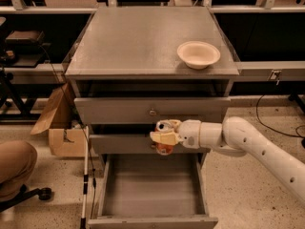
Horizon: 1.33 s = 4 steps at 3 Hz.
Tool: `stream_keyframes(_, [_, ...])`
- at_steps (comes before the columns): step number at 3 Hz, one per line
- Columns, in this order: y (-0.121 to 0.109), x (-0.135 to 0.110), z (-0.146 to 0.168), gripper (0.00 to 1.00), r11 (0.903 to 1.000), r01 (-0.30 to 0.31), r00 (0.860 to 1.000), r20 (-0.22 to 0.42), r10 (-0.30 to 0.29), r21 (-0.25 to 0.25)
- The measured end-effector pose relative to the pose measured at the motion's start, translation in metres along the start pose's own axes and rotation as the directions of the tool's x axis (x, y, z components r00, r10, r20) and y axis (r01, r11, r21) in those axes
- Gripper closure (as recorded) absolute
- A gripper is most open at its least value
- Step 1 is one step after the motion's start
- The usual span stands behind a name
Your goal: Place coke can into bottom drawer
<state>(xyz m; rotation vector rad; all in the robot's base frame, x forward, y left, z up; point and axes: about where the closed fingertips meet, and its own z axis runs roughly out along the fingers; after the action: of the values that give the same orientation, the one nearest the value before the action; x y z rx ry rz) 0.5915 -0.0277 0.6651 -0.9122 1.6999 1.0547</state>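
Observation:
Next, I release the coke can, now held upright above the open drawer, on the open bottom drawer's inside (143,208), just behind its front panel.
The coke can (164,148) is a small red-orange can with a silver top, held upright in my gripper (163,137). The gripper is shut on it, in front of the middle drawer's face and above the back part of the open bottom drawer (151,185). The bottom drawer is pulled out, a wide grey tray with nothing in it. My white arm (248,144) reaches in from the right.
A white bowl (198,54) sits on the cabinet top at the right. The two upper drawers (151,111) are shut. A cardboard box (59,123) and a white stick (86,175) stand left of the cabinet. A person's knee (14,168) is at the far left.

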Motion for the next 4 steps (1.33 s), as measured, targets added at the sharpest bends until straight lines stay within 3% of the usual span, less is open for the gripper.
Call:
stream_keyframes(1, [-0.011,0.049,-0.004,1.0,0.9999,0.0,1.0,0.009,0.0,-0.017])
stream_keyframes(2, [-0.028,0.16,0.016,1.0,0.9909,-0.092,0.993,0.064,0.098,-0.098])
stream_keyframes(3, [-0.027,0.244,0.039,1.0,0.9628,-0.194,0.97,0.112,0.217,-0.188])
stream_keyframes(4, [-0.016,0.314,0.077,1.0,0.9295,-0.275,0.935,0.158,0.318,-0.246])
